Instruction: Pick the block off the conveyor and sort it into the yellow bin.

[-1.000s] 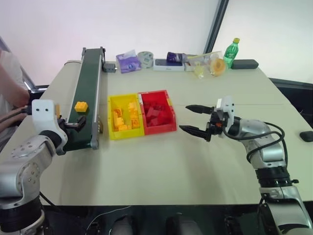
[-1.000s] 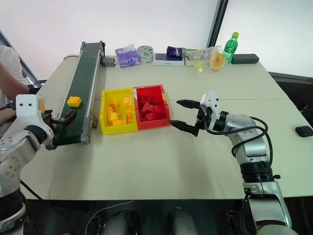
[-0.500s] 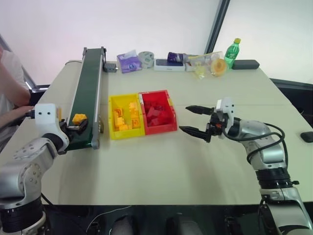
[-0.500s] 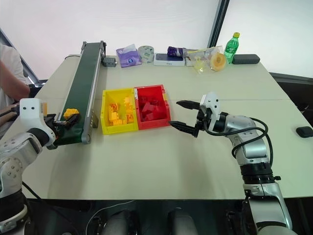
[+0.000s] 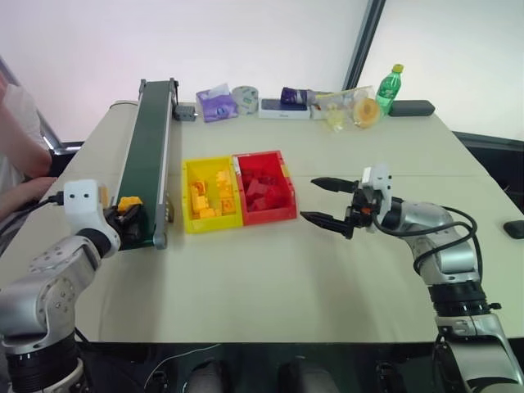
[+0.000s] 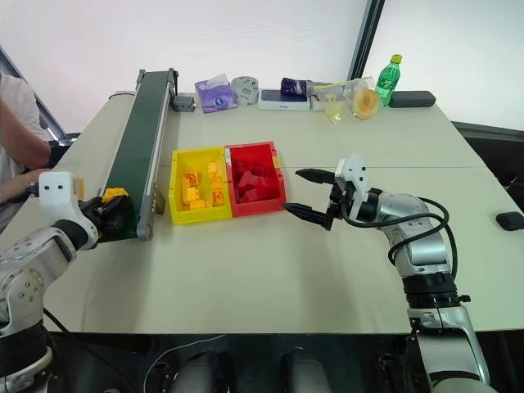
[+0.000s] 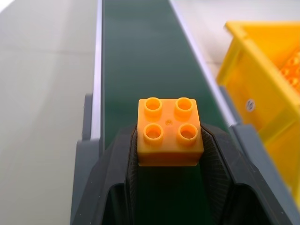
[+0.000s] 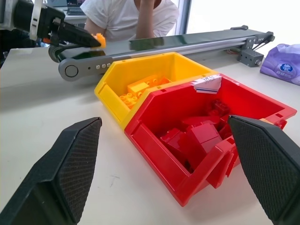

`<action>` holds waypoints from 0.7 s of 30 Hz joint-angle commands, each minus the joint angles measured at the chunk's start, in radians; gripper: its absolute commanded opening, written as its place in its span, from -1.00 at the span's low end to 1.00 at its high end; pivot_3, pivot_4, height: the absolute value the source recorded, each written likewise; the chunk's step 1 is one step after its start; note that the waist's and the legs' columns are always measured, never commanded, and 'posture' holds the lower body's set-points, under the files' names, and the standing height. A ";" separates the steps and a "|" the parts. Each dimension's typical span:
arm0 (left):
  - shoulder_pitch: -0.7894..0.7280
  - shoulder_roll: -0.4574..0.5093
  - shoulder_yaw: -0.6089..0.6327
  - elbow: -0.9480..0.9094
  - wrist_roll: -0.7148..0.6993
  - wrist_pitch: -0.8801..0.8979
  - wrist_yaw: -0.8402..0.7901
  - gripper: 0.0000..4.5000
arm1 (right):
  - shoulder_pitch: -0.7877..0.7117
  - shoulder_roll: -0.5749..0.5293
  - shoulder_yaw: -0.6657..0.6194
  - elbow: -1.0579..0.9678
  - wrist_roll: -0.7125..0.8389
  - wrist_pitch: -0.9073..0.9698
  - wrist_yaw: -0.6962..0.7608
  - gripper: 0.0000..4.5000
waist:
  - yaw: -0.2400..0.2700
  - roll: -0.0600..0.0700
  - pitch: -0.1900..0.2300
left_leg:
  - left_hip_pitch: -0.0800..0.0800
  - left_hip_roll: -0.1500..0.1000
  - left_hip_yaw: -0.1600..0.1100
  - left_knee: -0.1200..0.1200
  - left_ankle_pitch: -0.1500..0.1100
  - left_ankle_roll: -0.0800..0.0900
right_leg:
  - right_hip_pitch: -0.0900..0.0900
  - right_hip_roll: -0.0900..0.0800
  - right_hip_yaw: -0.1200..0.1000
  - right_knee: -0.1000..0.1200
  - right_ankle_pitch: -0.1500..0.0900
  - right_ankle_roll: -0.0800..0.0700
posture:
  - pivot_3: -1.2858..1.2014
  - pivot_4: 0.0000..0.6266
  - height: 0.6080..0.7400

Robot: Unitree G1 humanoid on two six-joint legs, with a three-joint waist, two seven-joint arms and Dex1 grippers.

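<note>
My left gripper will release the block over the gap (image 5: 214,201) that lies between the yellow bricks, mid-way across the yellow bin.
The block (image 7: 169,131), a yellow-orange studded brick, sits at the near end of the dark green conveyor (image 5: 147,160), clamped between the two black fingers of my left gripper (image 5: 128,211), which is shut on it. The block (image 5: 128,201) shows as a small orange spot at the belt's end. The yellow bin (image 5: 210,195) stands just right of the conveyor, holding several yellow bricks. My right gripper (image 5: 327,200) hovers open to the right of the red bin (image 5: 264,187), its fingers (image 8: 75,159) spread wide with nothing between them.
The red bin, touching the yellow one, holds dark red bricks. A person sits at the table's left side near the conveyor, one forearm (image 5: 20,195) close behind my left arm. A green bottle (image 5: 386,88), pouches and small items line the far edge.
The block rode down the belt to its near end, and my left gripper closed on it there. The right arm has kept still.
</note>
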 commanded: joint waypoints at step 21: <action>-0.359 -0.166 -0.355 0.317 0.138 -0.222 -0.024 -0.43 | 0.051 -0.061 -0.046 -0.156 0.057 0.059 -0.023 1.00 | 0.000 0.000 0.000 | 0.000 -0.001 -0.001 0.000 0.000 0.000 | 0.001 0.002 0.000 0.000 0.000 0.000 | 0.03 -0.52 1.00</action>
